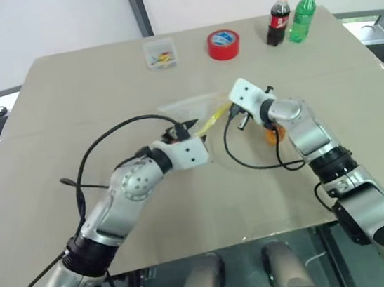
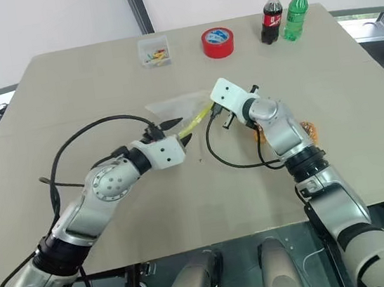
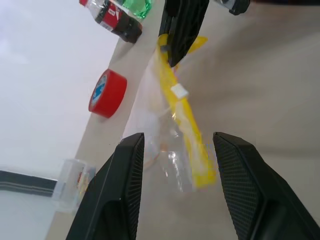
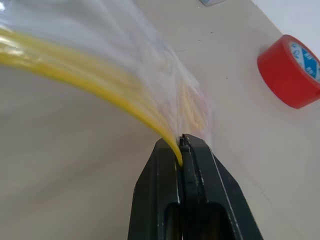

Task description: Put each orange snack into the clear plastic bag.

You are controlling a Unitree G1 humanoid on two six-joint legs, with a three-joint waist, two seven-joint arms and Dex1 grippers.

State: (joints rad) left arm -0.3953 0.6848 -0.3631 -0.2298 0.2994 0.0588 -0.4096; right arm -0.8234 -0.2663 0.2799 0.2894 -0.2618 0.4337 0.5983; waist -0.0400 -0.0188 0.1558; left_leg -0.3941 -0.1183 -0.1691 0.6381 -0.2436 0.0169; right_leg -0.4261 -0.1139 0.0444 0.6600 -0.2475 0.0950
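I have the bag's yellow seal in my right gripper alone, so my left gripper should pinch the seal's loose end (image 2: 182,133) before my right gripper opens for an orange snack.
The clear plastic bag (image 1: 189,108) hangs just above the table's middle, its yellow seal strip (image 3: 182,107) stretched between my two grippers. My right gripper (image 4: 182,142) is shut on one end of that strip. At the strip's other end my left gripper (image 3: 177,139) stands open, a finger (image 3: 131,165) on each side of the bag without pinching it. One orange snack (image 2: 308,130) lies on the table to the right of my right forearm. Another orange snack (image 1: 274,133) peeks out from behind that forearm.
At the table's far edge stand a red tape roll (image 1: 223,44), a cola bottle (image 1: 277,19) and a green bottle (image 1: 302,14). A small clear box of coloured bits (image 1: 160,54) sits to their left. Black cables loop beside both wrists.
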